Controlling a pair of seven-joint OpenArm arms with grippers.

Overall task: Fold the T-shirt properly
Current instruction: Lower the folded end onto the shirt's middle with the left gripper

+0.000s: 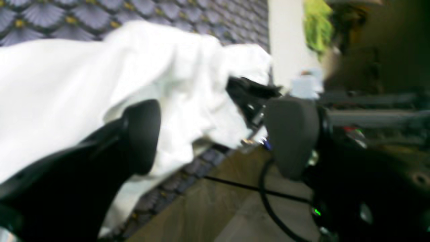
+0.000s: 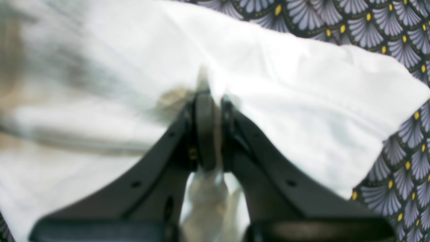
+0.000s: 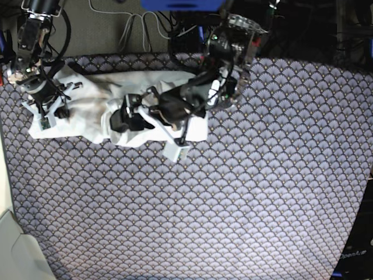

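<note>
The T-shirt's middle is bunched under my left gripper; it should pinch the T-shirt's end far from my right gripper (image 3: 199, 129) to straighten that middle.
The white T-shirt (image 3: 93, 96) lies bunched and wrinkled along the table's far left part. My left gripper (image 3: 120, 119) hovers over its middle. In the left wrist view, this gripper (image 1: 216, 134) stands open, and its dark pads (image 1: 142, 134) are wide apart. A rumpled fold of the T-shirt (image 1: 67, 87) lies beyond and between them, and neither pad presses on it. At the shirt's left end, my right gripper (image 3: 48, 111) is down on the cloth. The right wrist view shows that gripper (image 2: 212, 127) shut on a pinch of the T-shirt (image 2: 302, 101).
A purple fan-patterned cloth (image 3: 233, 198) covers the table. The table's left edge (image 3: 7, 192) is close to my right arm. Cables (image 3: 137, 29) and dark gear lie behind the table. A black cable (image 1: 268, 193) hangs past the table edge over the floor.
</note>
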